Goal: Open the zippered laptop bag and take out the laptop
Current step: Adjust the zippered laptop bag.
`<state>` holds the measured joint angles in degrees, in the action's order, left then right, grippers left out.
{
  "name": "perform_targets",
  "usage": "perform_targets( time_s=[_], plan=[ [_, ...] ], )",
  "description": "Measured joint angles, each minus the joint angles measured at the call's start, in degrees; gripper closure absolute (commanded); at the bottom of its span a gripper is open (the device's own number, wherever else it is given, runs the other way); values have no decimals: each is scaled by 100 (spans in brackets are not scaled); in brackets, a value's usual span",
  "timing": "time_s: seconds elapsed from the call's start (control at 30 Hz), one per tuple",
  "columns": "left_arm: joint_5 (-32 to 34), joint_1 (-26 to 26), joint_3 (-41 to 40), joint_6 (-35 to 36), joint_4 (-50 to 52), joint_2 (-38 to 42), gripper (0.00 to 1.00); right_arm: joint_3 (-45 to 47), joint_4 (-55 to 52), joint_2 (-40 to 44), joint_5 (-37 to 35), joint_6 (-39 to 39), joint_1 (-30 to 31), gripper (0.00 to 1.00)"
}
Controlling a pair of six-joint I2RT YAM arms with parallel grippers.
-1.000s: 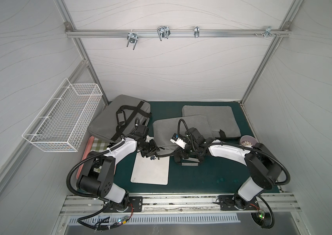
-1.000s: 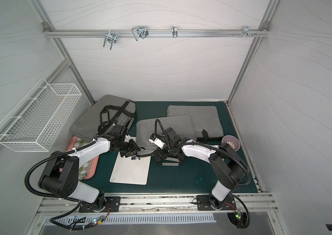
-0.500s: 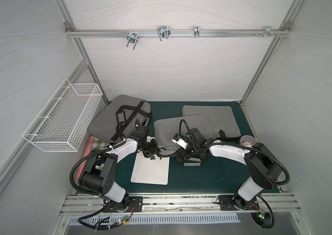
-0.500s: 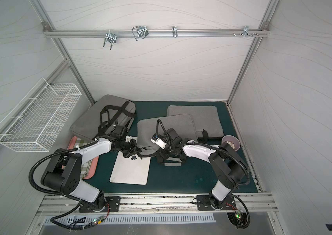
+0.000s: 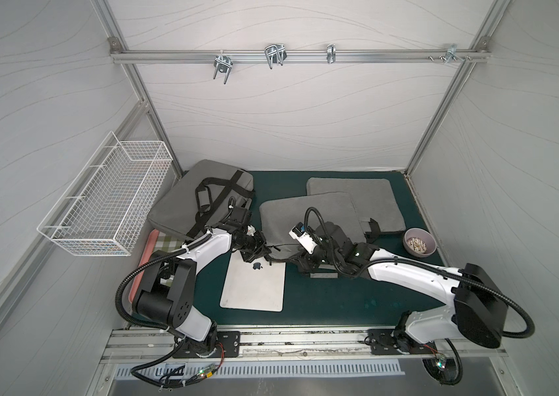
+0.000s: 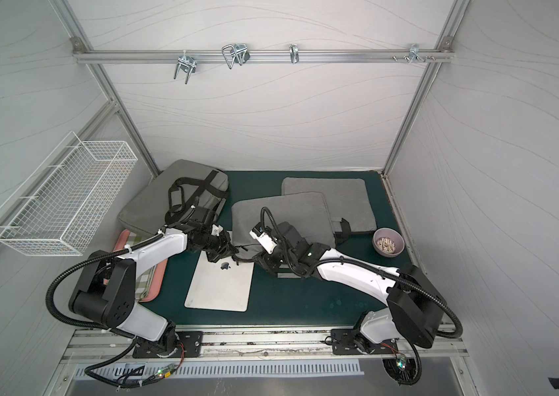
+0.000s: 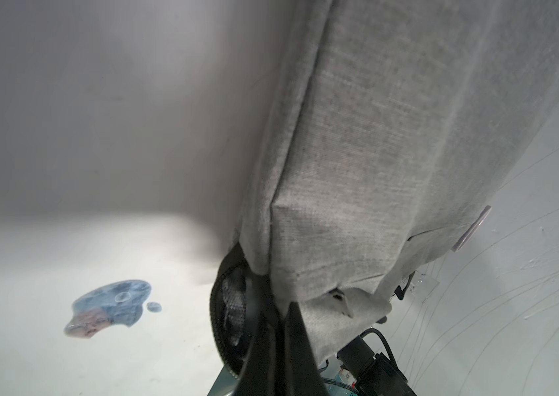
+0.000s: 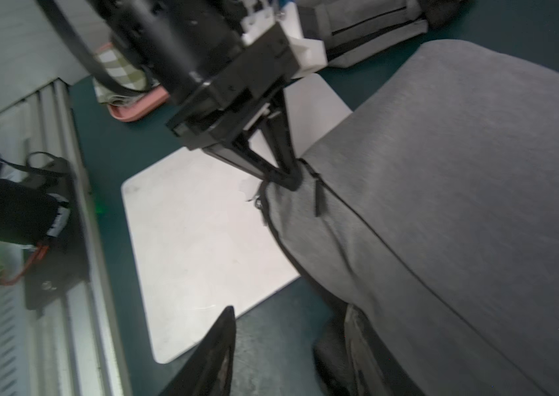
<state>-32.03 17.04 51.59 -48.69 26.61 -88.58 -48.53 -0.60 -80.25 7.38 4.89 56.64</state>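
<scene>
The lower zipper pull (image 5: 269, 260) (image 8: 258, 204) of the grey zippered laptop bag, just below my left gripper's fingers, will be gripped by my right gripper.
The silver laptop (image 5: 254, 284) lies flat on the green mat, logo up, its far edge at the open mouth of the grey zippered laptop bag (image 5: 305, 216). My left gripper (image 5: 264, 252) is shut on the bag's near left corner, pinching the fabric by the zipper (image 7: 279, 308). The right wrist view shows that pinch (image 8: 284, 178) next to the black zipper pull (image 8: 317, 199). My right gripper (image 5: 300, 262) is open at the bag's front edge. One of its fingers is over the mat and the other is against the bag (image 8: 288, 329), with nothing held between them.
A second grey bag with black straps (image 5: 202, 195) lies at the back left and a third grey bag (image 5: 357, 195) at the back right. A purple bowl (image 5: 419, 241) stands at the right, a pink tray with checked cloth (image 5: 154, 253) at the left, and a wire basket (image 5: 106, 202) hangs on the left wall.
The left gripper has closed on the bag's corner. The right gripper was shut at the bag's front edge and has now opened.
</scene>
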Motion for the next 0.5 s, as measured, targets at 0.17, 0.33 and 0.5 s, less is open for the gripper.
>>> perform_targets(
  time_s=[0.17,0.33,0.5],
  plan=[
    [-149,0,35,-2,37,-26,100,503,791,-623,164,629,385,56],
    [-234,2,35,-2,46,-31,100,669,1722,-1311,-48,887,608,58],
    [-278,28,33,0,48,-31,100,671,2743,-1965,-356,1062,654,60]
  ],
)
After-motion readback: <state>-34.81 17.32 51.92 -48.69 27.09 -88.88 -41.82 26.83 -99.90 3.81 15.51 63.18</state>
